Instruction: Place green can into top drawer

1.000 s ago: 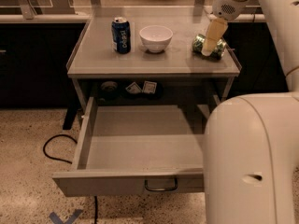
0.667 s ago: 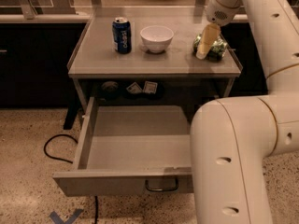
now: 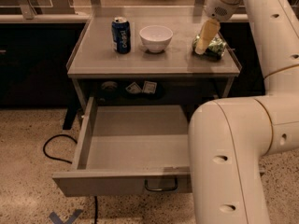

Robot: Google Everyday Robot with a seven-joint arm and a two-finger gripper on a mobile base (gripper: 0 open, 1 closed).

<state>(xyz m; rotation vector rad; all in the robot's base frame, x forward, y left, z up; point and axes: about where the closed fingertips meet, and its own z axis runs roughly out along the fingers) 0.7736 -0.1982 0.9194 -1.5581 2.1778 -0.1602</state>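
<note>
The body of the green can (image 3: 211, 47) lies on the grey table top to the right of the white bowl, and my gripper needs to close around it next.
The green can (image 3: 217, 46) lies on the right end of the grey table top (image 3: 140, 62), near the right edge. My gripper (image 3: 202, 48) comes down from the upper right and its tip is at the can's left side, touching or just in front of it. The top drawer (image 3: 103, 183) is pulled wide open below the table. Its inside is bare, and its curved pull handle (image 3: 161, 188) shows on the front panel. My arm hides the drawer's right part.
A blue Pepsi can (image 3: 121, 35) and a white bowl (image 3: 156, 38) stand on the table's left and middle. Small items (image 3: 141, 87) lie on the shelf under the top. A black cable (image 3: 52, 149) runs on the floor at left. My arm's big white link (image 3: 233, 167) fills the lower right.
My gripper has shifted slightly left and down against the green can. The big arm link in front has swung left over more of the drawer. The can has not moved.
</note>
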